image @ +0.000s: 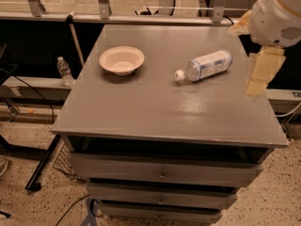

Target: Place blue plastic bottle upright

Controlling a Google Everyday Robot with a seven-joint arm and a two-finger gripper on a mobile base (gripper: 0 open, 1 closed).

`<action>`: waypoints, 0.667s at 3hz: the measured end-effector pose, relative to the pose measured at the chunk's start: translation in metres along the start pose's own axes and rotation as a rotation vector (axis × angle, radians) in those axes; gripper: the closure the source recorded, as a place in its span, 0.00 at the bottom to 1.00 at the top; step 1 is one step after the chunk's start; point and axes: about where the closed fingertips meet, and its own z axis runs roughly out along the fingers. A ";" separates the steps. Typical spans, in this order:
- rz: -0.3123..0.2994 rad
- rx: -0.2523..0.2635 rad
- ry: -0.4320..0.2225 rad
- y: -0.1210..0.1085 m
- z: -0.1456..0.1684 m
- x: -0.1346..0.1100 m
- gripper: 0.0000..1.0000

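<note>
Next, the gripper should move to the whitish plastic bottle on the table and close on the bottle's body point(198, 68) near its white cap.
The whitish plastic bottle point(205, 65) lies on its side on the grey cabinet top point(155, 107), right of centre. Its white cap point(178, 74) points left toward the front and its white-and-blue label faces up. My gripper point(258, 76), cream-coloured, hangs from the white arm point(277, 13) at the right edge of the cabinet top. It is right of the bottle, above the surface, and clear of it. Nothing shows in its grasp.
A cream bowl point(121, 60) sits upright on the back left of the top. A smaller clear bottle point(64, 71) stands on a low ledge left of the cabinet. Drawers point(162, 175) run down the front. A metal rail point(141, 18) runs behind.
</note>
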 end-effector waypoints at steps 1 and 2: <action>-0.123 -0.039 -0.010 -0.032 0.026 -0.011 0.00; -0.213 -0.086 -0.009 -0.060 0.055 -0.020 0.00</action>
